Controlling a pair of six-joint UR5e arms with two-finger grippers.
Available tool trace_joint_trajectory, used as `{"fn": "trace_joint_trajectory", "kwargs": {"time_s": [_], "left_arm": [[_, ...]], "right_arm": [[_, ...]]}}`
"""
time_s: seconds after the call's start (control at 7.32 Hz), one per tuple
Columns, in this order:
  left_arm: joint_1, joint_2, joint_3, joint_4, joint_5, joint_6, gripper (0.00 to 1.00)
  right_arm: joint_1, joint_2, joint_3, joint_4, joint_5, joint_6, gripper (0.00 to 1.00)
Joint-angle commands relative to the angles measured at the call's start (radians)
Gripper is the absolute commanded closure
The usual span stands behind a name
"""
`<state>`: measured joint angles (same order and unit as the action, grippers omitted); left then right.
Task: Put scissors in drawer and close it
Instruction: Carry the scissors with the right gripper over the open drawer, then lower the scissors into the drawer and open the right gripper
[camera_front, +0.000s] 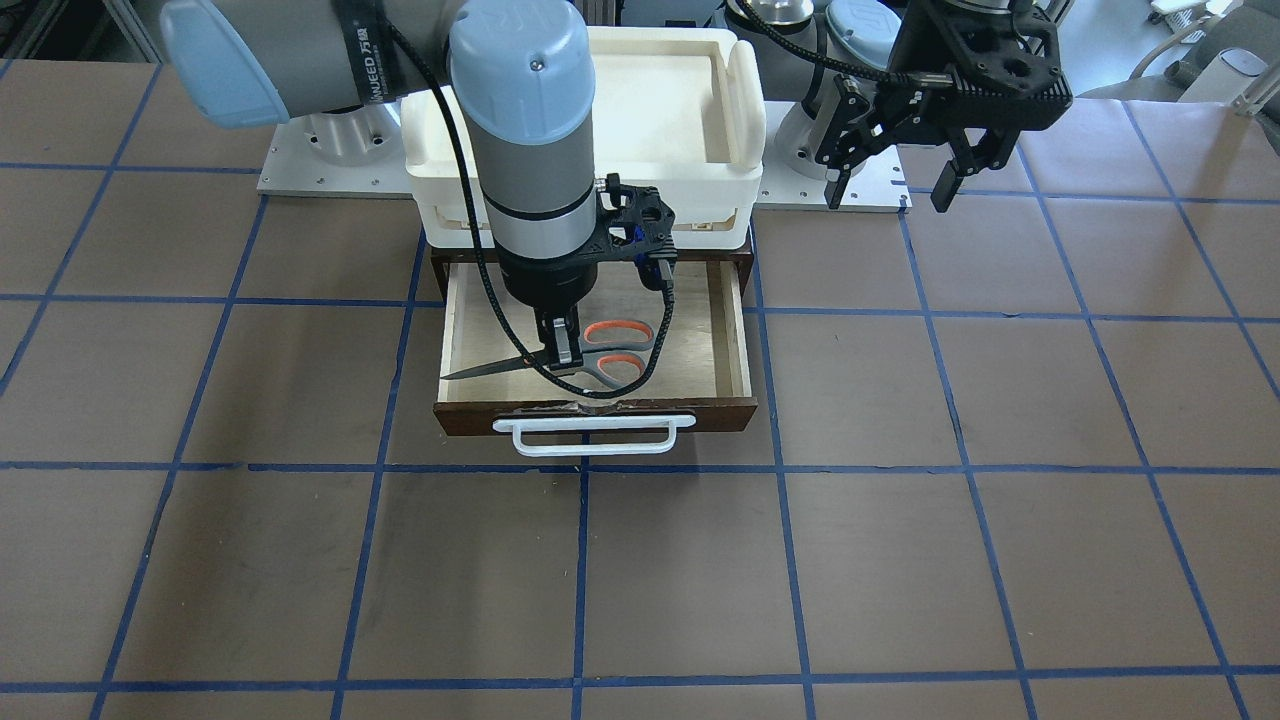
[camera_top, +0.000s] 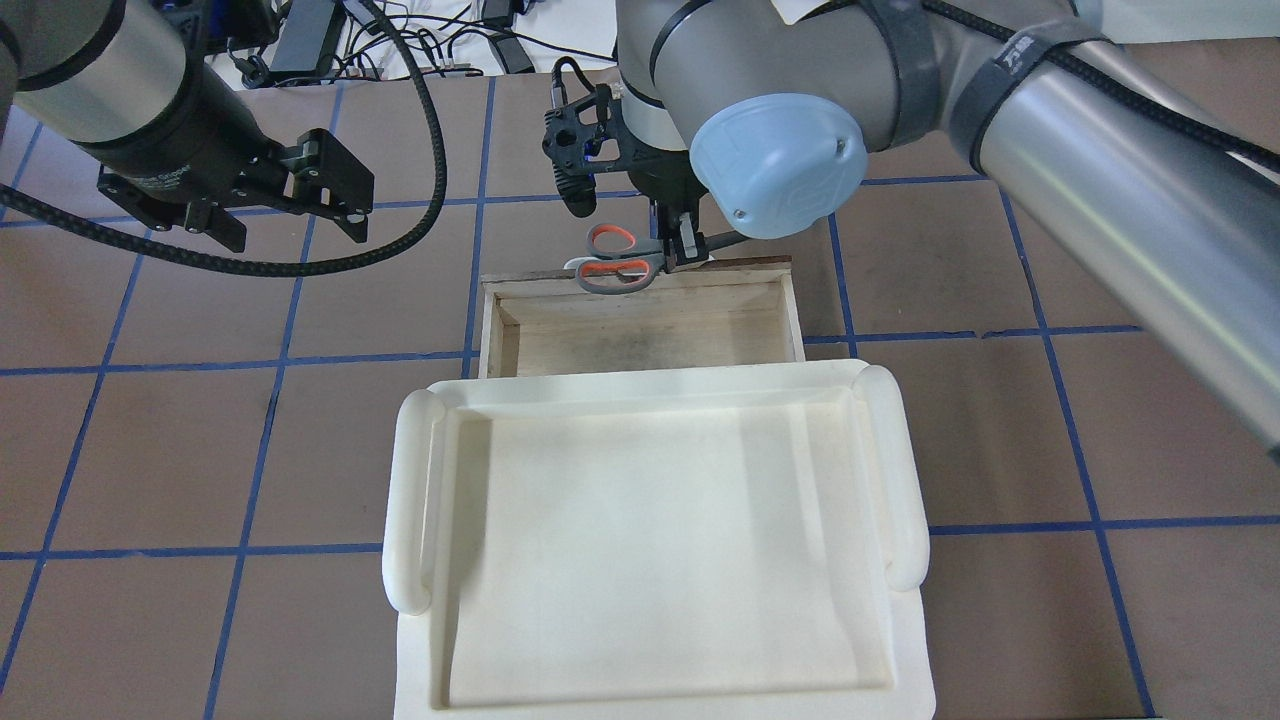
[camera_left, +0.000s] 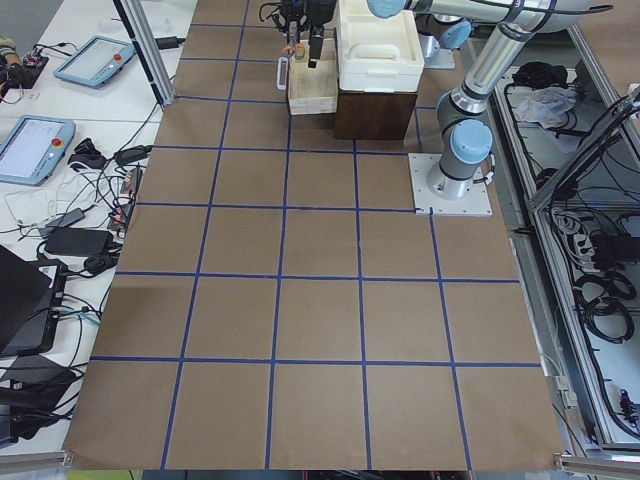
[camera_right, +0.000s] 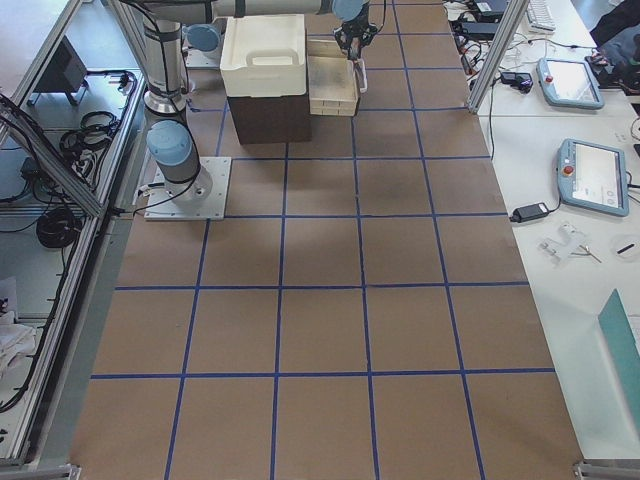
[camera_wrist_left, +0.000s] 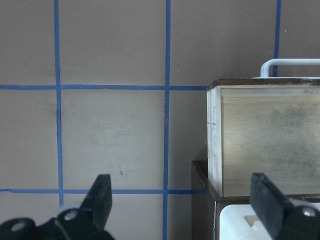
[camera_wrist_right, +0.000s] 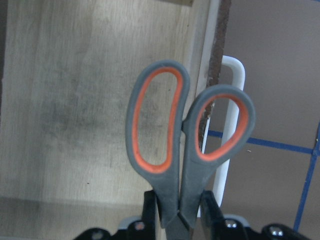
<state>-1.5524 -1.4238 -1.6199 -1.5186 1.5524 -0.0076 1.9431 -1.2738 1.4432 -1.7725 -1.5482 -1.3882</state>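
The robot's right gripper needs to let go of the scissors, hanging level over the drawer's front part, on the middle of the open drawer's plywood bottom (camera_front: 582, 350) (camera_wrist_right: 102, 120), behind the drawer's front edge.
The scissors (camera_front: 592, 357), grey handles lined orange, hang level over the front part of the open drawer (camera_front: 480, 415), blades pointing toward the robot's right. My right gripper (camera_front: 562, 350) is shut on them near the pivot. In the right wrist view the scissors (camera_wrist_right: 178, 165) stick out from the right gripper (camera_wrist_right: 180, 212), one loop over the plywood floor, the other over the drawer's front edge and white handle (camera_wrist_right: 232, 125). From overhead the scissors (camera_top: 610, 268) sit above the drawer's (camera_top: 640, 345) far edge. My left gripper (camera_front: 890, 190) (camera_top: 295, 232) (camera_wrist_left: 185, 197) hovers open and holds nothing, off to the drawer's side.
A white plastic tray (camera_front: 745, 90) (camera_top: 410, 500) rests on the dark brown cabinet (camera_wrist_left: 200, 200) that houses the drawer. Brown table surface with a blue tape grid lies all around. Tablets and cables line the side benches in the side views.
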Motion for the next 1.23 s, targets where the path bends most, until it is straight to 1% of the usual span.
{"fn": "trace_joint_trajectory", "kwargs": {"time_s": [0.0,0.27,0.41,0.55,1.09], "left_arm": [[0.000,0.002,0.000,0.000,0.000,0.000,0.00],[0.000,0.000,-0.002,0.000,0.000,-0.002,0.00],[0.000,0.000,0.000,0.000,0.000,-0.002,0.00],[0.000,0.000,0.000,-0.002,0.000,0.000,0.00],[0.000,-0.003,-0.002,-0.002,-0.002,0.006,0.00]], "right_arm": [[0.014,-0.001,0.055,-0.014,0.034,0.000,1.00],[0.023,0.004,0.077,-0.013,0.039,0.001,1.00],[0.023,0.004,0.098,-0.013,0.068,0.003,1.00],[0.025,0.004,0.118,-0.013,0.072,0.005,1.00],[0.028,0.016,0.160,-0.011,0.073,0.060,1.00]]}}
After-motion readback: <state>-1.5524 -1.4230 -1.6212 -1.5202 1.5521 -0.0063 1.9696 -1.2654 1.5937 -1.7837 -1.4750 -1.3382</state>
